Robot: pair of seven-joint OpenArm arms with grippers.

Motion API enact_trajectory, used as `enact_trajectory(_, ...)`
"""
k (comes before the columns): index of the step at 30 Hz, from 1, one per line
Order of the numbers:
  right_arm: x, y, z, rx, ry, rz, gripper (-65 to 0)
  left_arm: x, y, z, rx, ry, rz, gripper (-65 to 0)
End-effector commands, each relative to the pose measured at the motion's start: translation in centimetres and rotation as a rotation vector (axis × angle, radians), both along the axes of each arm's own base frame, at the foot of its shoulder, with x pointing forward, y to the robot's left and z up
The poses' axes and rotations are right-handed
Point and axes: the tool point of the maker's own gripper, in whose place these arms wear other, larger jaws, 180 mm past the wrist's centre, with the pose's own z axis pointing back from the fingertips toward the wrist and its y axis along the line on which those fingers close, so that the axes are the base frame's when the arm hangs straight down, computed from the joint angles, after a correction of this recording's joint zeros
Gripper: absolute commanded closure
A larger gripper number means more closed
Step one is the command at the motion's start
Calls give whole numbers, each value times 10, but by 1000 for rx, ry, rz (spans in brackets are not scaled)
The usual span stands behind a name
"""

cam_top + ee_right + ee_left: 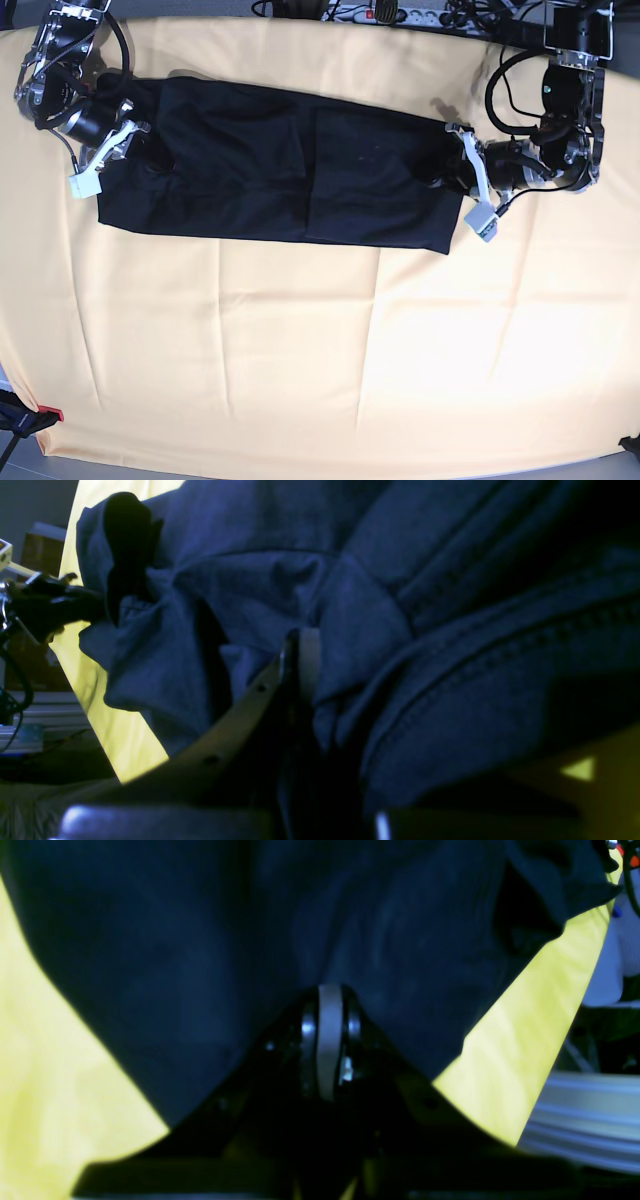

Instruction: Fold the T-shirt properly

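The robot's right gripper will release its end of the black T-shirt over the T-shirt's opposite end, toward the left gripper (pixel 335 178).
The black T-shirt (pixel 280 170) lies as a long band, folded lengthwise, across the far part of the yellow tablecloth (pixel 300 350). My left gripper (pixel 452 165) is at the shirt's right end in the base view. In the left wrist view the gripper (pixel 330 995) has its jaws together on the dark fabric (pixel 200 940), which spreads away from it. My right gripper (pixel 135 140) is at the shirt's left end. In the right wrist view this gripper (pixel 300 640) is buried in bunched cloth with hems (pixel 400 630), and only one finger shows.
Cables and a power strip (pixel 400 12) lie along the table's far edge. A red marker (pixel 50 413) sits at the front left corner. A metal frame rail (pixel 580 1125) lies beyond the cloth's edge beside my left arm.
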Motion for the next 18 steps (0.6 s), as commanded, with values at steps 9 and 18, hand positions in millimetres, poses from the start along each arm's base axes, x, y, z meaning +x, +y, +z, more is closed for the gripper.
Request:
enact_trajectory(9, 19, -45, 41, -376, -101, 22, 0, 54, 21, 66, -97, -135, 118, 0)
enact_trajectory(18, 38, -133, 97, -813, -136, -89, 0, 64, 48, 79, -93, -185, 206, 0)
